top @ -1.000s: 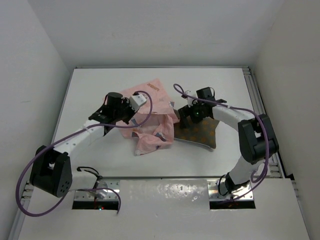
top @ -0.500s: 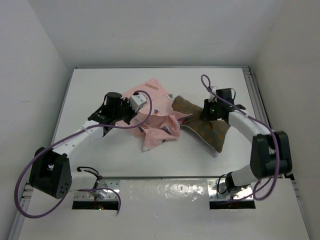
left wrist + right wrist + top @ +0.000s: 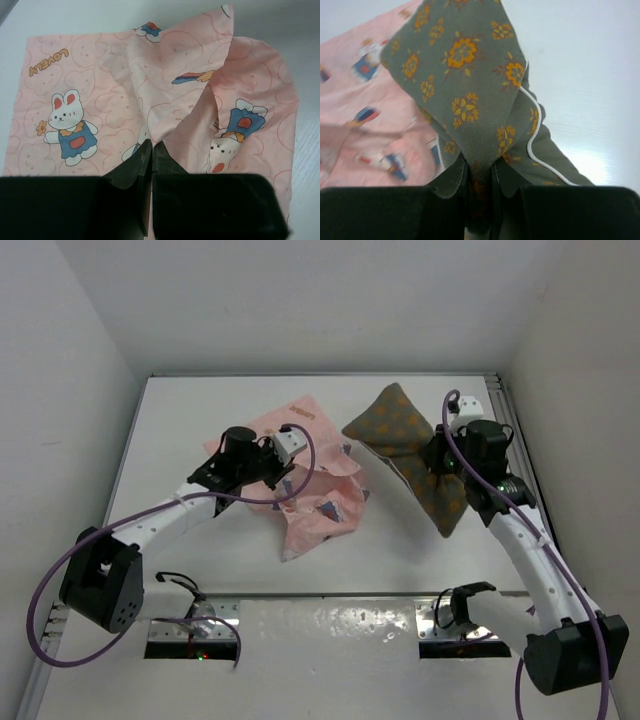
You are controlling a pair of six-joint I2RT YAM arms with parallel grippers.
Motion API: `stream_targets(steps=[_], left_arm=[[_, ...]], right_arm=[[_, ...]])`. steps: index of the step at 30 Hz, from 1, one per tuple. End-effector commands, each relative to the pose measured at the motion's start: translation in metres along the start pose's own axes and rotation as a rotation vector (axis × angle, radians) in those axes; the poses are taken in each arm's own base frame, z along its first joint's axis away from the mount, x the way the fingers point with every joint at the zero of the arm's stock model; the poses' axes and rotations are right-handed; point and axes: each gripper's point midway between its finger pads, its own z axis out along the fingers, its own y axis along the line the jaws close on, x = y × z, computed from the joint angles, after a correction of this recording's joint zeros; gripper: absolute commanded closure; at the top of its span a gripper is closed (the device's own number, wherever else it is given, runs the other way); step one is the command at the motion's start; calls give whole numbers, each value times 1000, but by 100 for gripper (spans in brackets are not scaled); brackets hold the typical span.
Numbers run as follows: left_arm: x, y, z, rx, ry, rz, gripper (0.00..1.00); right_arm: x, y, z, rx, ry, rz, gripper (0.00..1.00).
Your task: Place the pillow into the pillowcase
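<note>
My right gripper will let go of the pillow on the white table (image 3: 388, 495), and I will set it down with one end inside the opening of the pink pillowcase.
The pillow (image 3: 405, 445), olive-brown with orange flower dots and pale piping, hangs lifted and folded at the right of the table. My right gripper (image 3: 438, 462) is shut on a fold of the pillow (image 3: 470, 90) at its right side. The pink printed pillowcase (image 3: 315, 485) lies crumpled at the table's middle. My left gripper (image 3: 281, 466) is shut on a pinch of the pillowcase (image 3: 150, 100) near its middle; its fingertips (image 3: 146, 148) press together on the cloth. The pillow's left tip hangs close beside the pillowcase's right edge.
White table (image 3: 200, 420) with walls on the left, back and right. A metal rail (image 3: 505, 430) runs along the right edge. Purple cables loop off both arms.
My right gripper closed on the pillow and carried it up and to the right, away from the pillowcase. The left gripper shifted slightly right with the pillowcase, which spread downward.
</note>
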Motion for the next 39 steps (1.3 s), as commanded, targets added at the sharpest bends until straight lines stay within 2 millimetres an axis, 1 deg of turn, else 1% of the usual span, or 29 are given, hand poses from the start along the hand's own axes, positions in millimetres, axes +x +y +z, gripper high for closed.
stream_targets(steps=[1, 3, 4, 5, 7, 9, 10, 11, 13, 15, 17, 18, 19, 20, 21, 22, 23, 25, 27, 28, 29, 30, 33, 35, 39], left_arm=[[-19, -1, 9, 2, -76, 10, 100], [-18, -3, 12, 8, -74, 7, 100], [-18, -4, 13, 9, -74, 10, 99], [-17, -5, 15, 11, -70, 10, 99], [-16, -5, 15, 8, -68, 9, 98], [-15, -5, 17, 8, -63, 10, 97], [-14, -5, 17, 4, -61, 11, 97], [-12, -5, 18, 6, -57, 12, 97], [-10, -6, 19, 6, -49, 14, 97], [-10, -6, 19, 2, -49, 14, 97], [-11, -7, 19, 6, -52, 16, 97], [-11, -8, 18, 9, -50, 24, 97], [-10, -8, 18, 10, -47, 30, 97], [-10, -10, 17, 16, -47, 39, 97], [-9, -12, 17, 24, -44, 64, 97], [-3, -16, 17, 33, -29, 73, 97], [-1, -17, 16, 37, -24, 86, 97], [4, -19, 13, 40, -11, 117, 99], [12, -22, 12, 46, 8, 141, 100], [13, -24, 12, 50, 6, 148, 100], [14, -25, 12, 57, 6, 169, 100], [14, -30, 12, 76, 1, 180, 100], [15, -36, 12, 96, -3, 225, 100], [17, -37, 12, 101, 1, 257, 100], [25, -37, 9, 102, 28, 297, 100]], right_arm=[[-23, 63, -26, -310, -100, -107, 100], [-10, 87, -38, -431, -62, -131, 100], [-4, 92, -41, -461, -41, -132, 100], [4, 103, -46, -520, -12, -137, 100], [22, 113, -51, -582, 58, -121, 100], [39, 129, -61, -684, 129, -106, 100], [43, 134, -64, -713, 150, -104, 100], [51, 141, -68, -749, 184, -102, 100], [60, 157, -79, -843, 237, -103, 100], [70, 161, -80, -862, 284, -101, 100], [78, 162, -75, -862, 294, -99, 100], [91, 158, -68, -840, 324, -90, 100], [94, 156, -62, -825, 327, -87, 100], [92, 154, -55, -806, 304, -81, 100], [99, 152, -49, -788, 314, -69, 100], [101, 149, -41, -766, 309, -62, 100], [99, 150, -37, -765, 292, -50, 100], [98, 150, -33, -763, 288, -43, 100], [103, 148, -27, -756, 290, -36, 100], [102, 147, -22, -750, 275, -28, 100], [109, 144, -20, -745, 284, -16, 100], [111, 142, -18, -739, 288, -9, 100], [115, 137, -16, -736, 318, 15, 100], [118, 134, -16, -734, 324, 29, 100], [119, 120, -15, -706, 317, 59, 100]])
